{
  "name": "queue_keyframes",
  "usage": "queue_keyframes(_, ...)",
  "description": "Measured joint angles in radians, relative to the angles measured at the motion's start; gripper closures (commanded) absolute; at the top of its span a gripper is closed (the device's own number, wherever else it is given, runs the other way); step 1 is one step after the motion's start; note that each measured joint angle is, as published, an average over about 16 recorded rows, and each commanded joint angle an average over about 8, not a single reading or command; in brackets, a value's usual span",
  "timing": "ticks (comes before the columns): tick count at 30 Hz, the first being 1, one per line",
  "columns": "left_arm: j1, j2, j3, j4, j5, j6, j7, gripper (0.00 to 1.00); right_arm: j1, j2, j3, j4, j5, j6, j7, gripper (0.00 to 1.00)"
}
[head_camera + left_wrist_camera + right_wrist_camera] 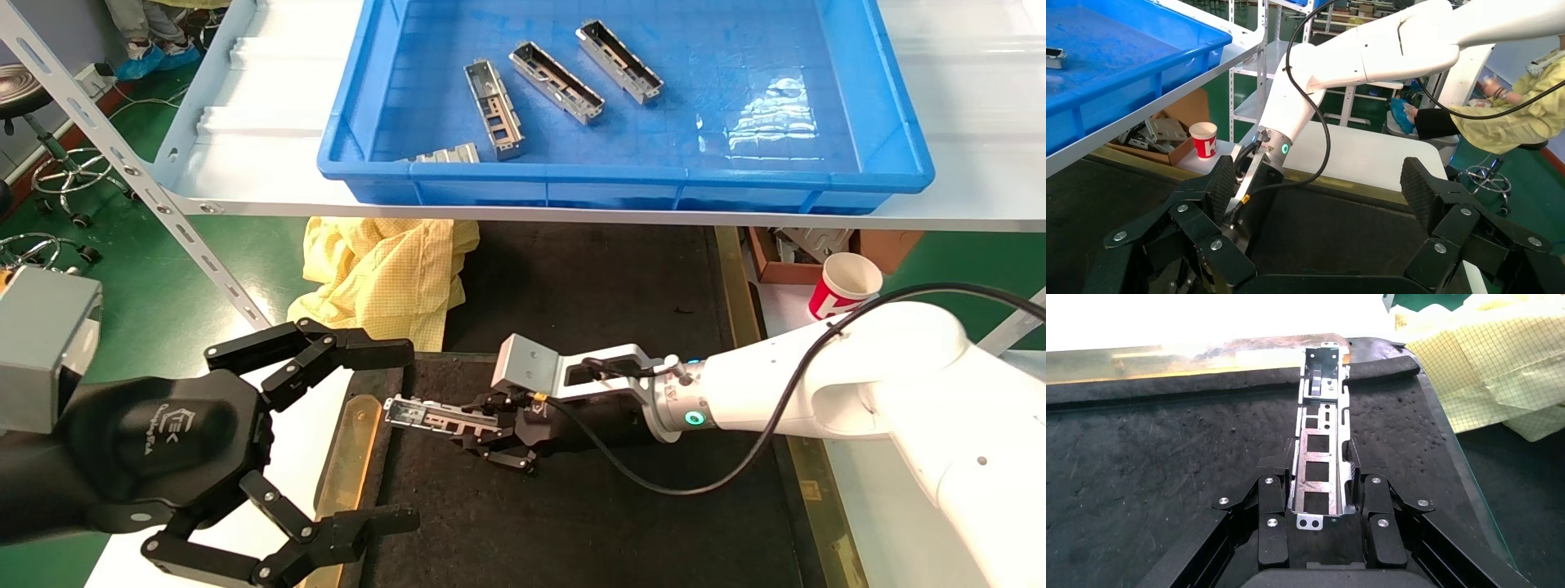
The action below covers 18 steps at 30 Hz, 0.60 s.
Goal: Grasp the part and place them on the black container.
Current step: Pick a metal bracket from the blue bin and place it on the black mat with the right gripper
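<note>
My right gripper is to put the part, now held low over the container, down on the black container [445, 434] [1321, 440] beside the brass piece near my left gripper.
My right gripper [472, 426] [1321, 473] is shut on the part [421, 414] [1324, 380], a silvery channel-shaped housing with rectangular cutouts. Its fingers [1270, 502] press the part's long sides near one end. The part lies level, low over the black container [588, 506] [1168, 453], its free end near the tray's left brass strip [347, 457]. I cannot tell whether it touches the surface. My left gripper [399, 437] [1320, 184] stands open and empty at the tray's left edge, facing the right arm [1281, 138].
A blue bin [817, 98] on the shelf above holds several more housings [494, 106]. A yellow cloth [384, 269] lies by the tray's far left corner. A paper cup [846, 286] stands at the right. A slanted shelf post [122, 163] runs down the left.
</note>
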Motion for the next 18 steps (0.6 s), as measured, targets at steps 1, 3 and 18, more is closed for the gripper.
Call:
queue_keyframes(1,0.000,0.000,0.000,0.000,0.000,0.000,0.000,0.00,-0.003,0.000,-0.004,0.006,0.002,0.008,0.004,1.00)
queue_keyframes(3,0.000,0.000,0.000,0.000,0.000,0.000,0.000,0.00,-0.008,0.000,-0.013,0.017,0.006,0.022,0.011,1.00)
queue_keyframes(18,0.000,0.000,0.000,0.000,0.000,0.000,0.000,0.00,-0.030,0.001,-0.077,0.038,0.039,0.071,0.035,1.00)
